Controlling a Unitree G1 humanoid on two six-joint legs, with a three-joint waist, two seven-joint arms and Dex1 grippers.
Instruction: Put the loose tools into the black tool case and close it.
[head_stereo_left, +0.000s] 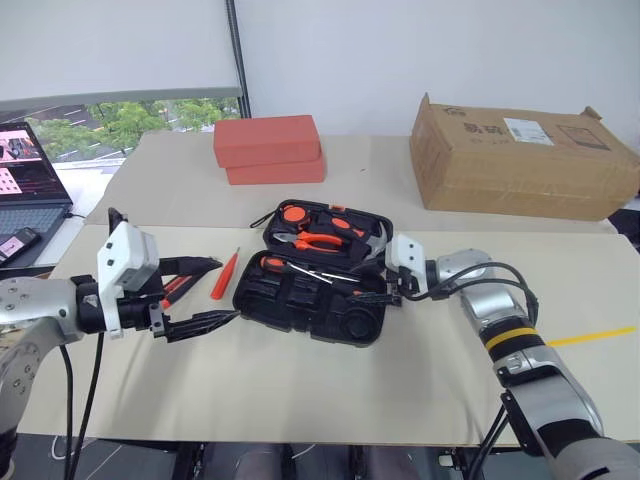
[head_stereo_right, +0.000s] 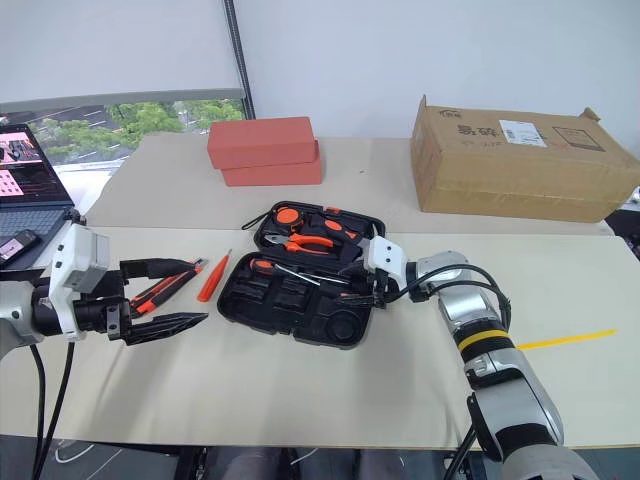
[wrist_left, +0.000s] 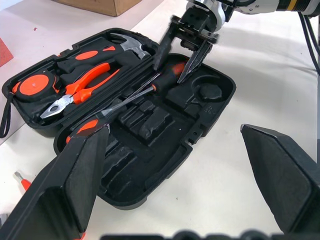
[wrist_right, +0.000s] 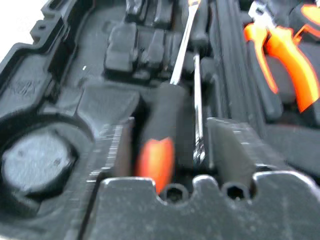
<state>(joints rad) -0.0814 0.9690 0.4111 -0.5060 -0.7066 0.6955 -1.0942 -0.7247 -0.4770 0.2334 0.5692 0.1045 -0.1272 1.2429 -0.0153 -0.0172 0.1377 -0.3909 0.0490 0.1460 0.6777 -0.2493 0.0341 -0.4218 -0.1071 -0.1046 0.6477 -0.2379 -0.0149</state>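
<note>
One screwdriver lies at a slant with its tip against the other screwdriver's handle, so the fingers of my right gripper need to press, shut and with nothing between them, against the crossed screwdriver (wrist_left: 171, 76) and straighten that screwdriver.
The black tool case (head_stereo_left: 300, 305) lies open mid-table. Two screwdrivers rest crossed in its near half; one (wrist_left: 127, 102) has its handle toward the left end. The other's handle (wrist_right: 159, 145) lies between the fingers of my right gripper (wrist_left: 181, 60), which stands open at the case's right end with gaps on both sides of the handle. My left gripper (head_stereo_left: 215, 293) hovers open over the table just left of the case, holding nothing. An orange tester pen (head_stereo_left: 225, 275) and an orange-black utility knife (head_stereo_right: 165, 285) lie loose on the table beside it.
Orange pliers (head_stereo_left: 322, 240), a hammer (wrist_left: 127, 46) and a round orange-black tape measure (wrist_left: 31, 87) sit in the case's far half. Two red boxes (head_stereo_left: 268, 148) and a cardboard box (head_stereo_left: 520, 155) stand at the back. A laptop (head_stereo_left: 25, 190) sits far left.
</note>
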